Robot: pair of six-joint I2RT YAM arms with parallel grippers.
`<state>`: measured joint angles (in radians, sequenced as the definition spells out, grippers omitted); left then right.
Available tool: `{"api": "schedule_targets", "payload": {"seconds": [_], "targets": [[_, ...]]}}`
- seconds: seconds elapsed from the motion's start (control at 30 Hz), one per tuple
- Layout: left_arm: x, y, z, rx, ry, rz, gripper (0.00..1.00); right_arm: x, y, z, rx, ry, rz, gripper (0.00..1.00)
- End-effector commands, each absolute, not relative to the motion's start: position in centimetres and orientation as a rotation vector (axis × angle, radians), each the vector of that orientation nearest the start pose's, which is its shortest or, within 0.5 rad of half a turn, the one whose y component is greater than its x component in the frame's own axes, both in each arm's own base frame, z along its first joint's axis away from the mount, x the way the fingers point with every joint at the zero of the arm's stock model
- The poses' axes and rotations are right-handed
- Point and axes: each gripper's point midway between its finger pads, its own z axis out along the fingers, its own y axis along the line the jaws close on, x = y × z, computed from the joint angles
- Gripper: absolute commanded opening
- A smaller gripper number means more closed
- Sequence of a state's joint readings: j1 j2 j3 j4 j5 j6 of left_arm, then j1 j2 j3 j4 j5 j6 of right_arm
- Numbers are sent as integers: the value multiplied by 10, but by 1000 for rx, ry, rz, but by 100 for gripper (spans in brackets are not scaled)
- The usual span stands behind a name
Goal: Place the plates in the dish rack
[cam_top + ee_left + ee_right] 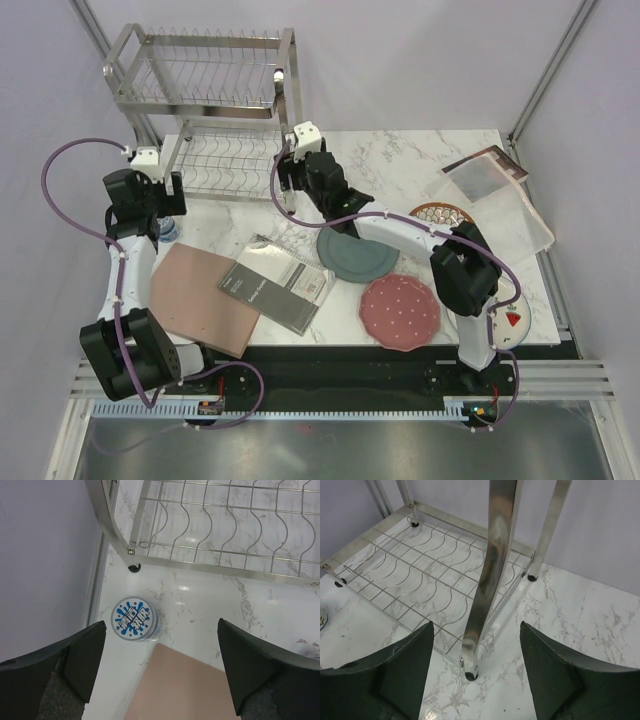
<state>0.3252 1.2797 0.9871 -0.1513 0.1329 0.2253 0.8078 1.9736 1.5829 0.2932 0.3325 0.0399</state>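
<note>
The dish rack stands by the side, far from the plates, so next the right gripper closes on the dish rack's front leg [484,597] and slides the dish rack nearer.
The steel dish rack [200,100] stands at the back left, its slots empty. On the table lie a grey-green plate [355,255], a pink dotted plate [400,312] and a brown-rimmed petal plate [440,213]. A strawberry plate [512,320] lies partly under the right arm. My right gripper [288,190] is open, its fingers on either side of the rack's front right leg [481,605] without touching it. The left gripper [168,200] hangs open by the rack's front left corner [131,550], with nothing between its fingers [85,655].
A brown board [205,298] and a dark booklet [275,283] lie at the front left. A small round blue-and-white tub [134,618] sits under the left gripper beside the board [185,685]. Clear bags [500,195] lie at the back right.
</note>
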Motion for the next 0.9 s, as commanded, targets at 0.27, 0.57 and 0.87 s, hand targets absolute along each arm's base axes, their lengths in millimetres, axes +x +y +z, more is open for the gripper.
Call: {"api": "schedule_targets", "payload": {"seconds": [0.27, 0.57, 0.87], "targets": [[372, 116, 232, -15, 1954, 260, 100, 509, 431, 265, -183, 1554, 299, 69], [367, 116, 221, -41, 1976, 256, 100, 526, 417, 258, -86, 1579, 184, 36], [398, 154, 221, -87, 1832, 342, 100, 534, 408, 240, -67, 1599, 147, 68]]}}
